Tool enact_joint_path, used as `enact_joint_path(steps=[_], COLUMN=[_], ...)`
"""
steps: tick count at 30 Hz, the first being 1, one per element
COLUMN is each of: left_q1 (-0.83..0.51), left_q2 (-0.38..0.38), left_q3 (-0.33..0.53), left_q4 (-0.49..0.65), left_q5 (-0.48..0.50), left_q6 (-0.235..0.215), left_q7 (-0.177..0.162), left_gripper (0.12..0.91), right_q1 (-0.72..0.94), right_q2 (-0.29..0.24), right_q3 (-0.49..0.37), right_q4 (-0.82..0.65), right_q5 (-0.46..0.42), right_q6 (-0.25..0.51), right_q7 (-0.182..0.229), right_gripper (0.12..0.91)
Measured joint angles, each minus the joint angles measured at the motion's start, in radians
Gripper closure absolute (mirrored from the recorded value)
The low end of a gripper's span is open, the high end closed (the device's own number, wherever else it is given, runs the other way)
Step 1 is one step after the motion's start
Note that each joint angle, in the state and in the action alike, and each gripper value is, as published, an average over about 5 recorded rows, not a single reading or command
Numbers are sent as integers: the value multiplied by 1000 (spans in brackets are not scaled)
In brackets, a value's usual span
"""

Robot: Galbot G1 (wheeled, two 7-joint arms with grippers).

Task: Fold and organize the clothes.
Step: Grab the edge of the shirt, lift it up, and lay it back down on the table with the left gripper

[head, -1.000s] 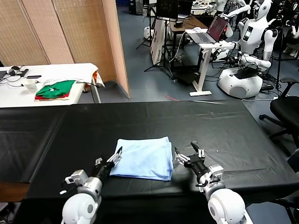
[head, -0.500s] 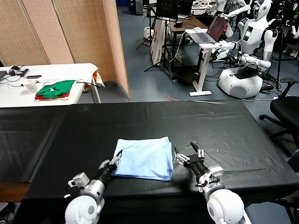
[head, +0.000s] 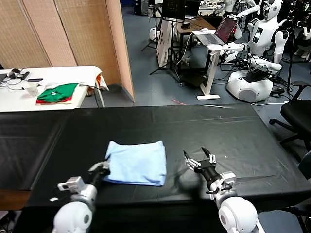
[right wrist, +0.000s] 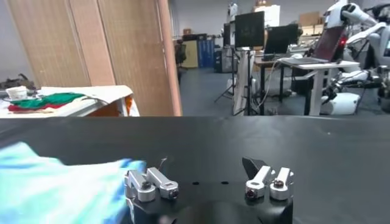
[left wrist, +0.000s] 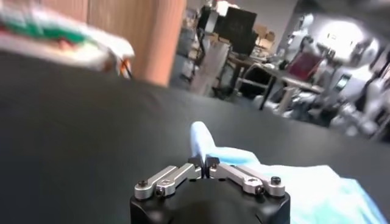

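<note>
I need to let go of the pale blue T-shirt, still folded on the table, with my left gripper on the black table straight ahead of my left arm (head: pixel 95 159).
The clothes are one pale blue T-shirt (head: pixel 136 162), folded into a rectangle on the black table (head: pixel 218 126). My left gripper (head: pixel 104 167) is at the shirt's near left corner. In the left wrist view the left gripper (left wrist: pixel 203 162) is shut on a raised fold of the blue shirt (left wrist: pixel 298 182). My right gripper (head: pixel 194 154) stands open to the right of the shirt, a gap apart from its edge. The right wrist view shows the right gripper (right wrist: pixel 204 173) with nothing between its fingers and the shirt (right wrist: pixel 55 182) off to one side.
A white side table (head: pixel 73 73) at the back left carries green and red folded garments (head: pixel 57 92). A wooden partition (head: pixel 73 34) stands behind it. Desks, other robots (head: pixel 257 43) and an office chair (head: pixel 296 114) fill the room beyond the table's far and right edges.
My left gripper has closed on the shirt's near left corner and drawn the shirt to the left. The right gripper stayed open; the shirt's edge now lies away from it.
</note>
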Motion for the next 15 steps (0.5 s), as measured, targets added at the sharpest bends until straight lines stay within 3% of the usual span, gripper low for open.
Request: enact_joint_path(steps=[10,15], left_q1=[67,97], left_q2=[321,399], left_q3=[-198,-284], left_q4=[-64,-117], left_q5=[105,139], left_q6=[-22,-5], left_q7=[10,2], left_gripper=[864,864], right_q1=[3,5], right_q2=[8,21], right_q3=[8,-4], right_q4=[-20,-32], right_q5=[8,5], right_q6=[6,9], right_q7=[0,0], right_gripper=[118,118])
